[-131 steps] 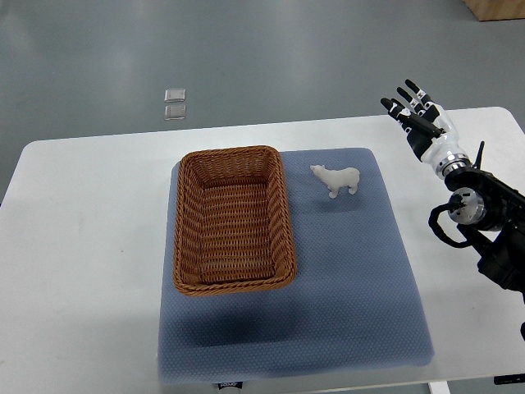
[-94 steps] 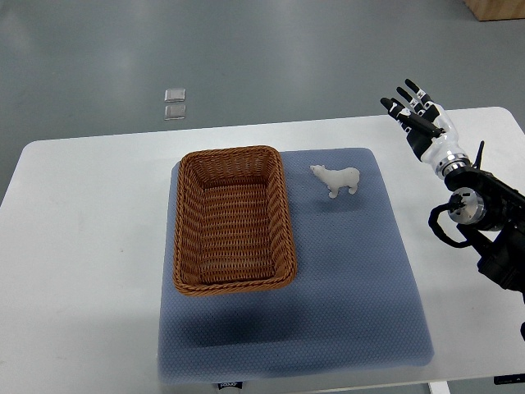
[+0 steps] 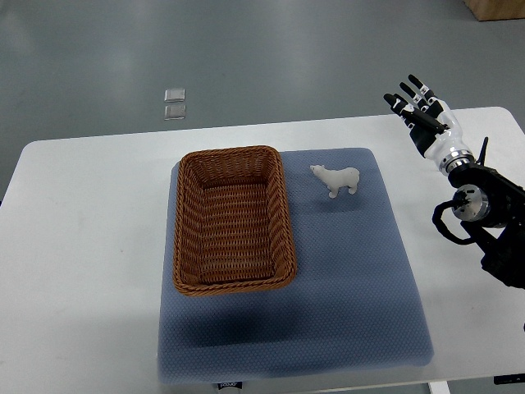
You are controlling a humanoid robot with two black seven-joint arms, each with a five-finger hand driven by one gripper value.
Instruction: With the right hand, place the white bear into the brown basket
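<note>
The robot's right gripper should close on the rear half of the white bear (image 3: 350,176), at the end away from the bear's head and the brown basket.
A small white bear (image 3: 336,179) stands upright on the blue-grey mat (image 3: 344,279), just right of the brown wicker basket (image 3: 233,218). The basket is rectangular and holds nothing. My right hand (image 3: 420,113) hovers over the table's far right part, well to the right of the bear and apart from it. Its fingers are spread and hold nothing. The right arm comes in from the right edge. The left arm does not show.
The mat lies on a white table (image 3: 82,246). Two small clear squares (image 3: 175,103) lie on the grey floor beyond the table. A brown box corner (image 3: 496,8) shows at the top right.
My right hand has shifted slightly up and to the right. The bear and basket have not moved.
</note>
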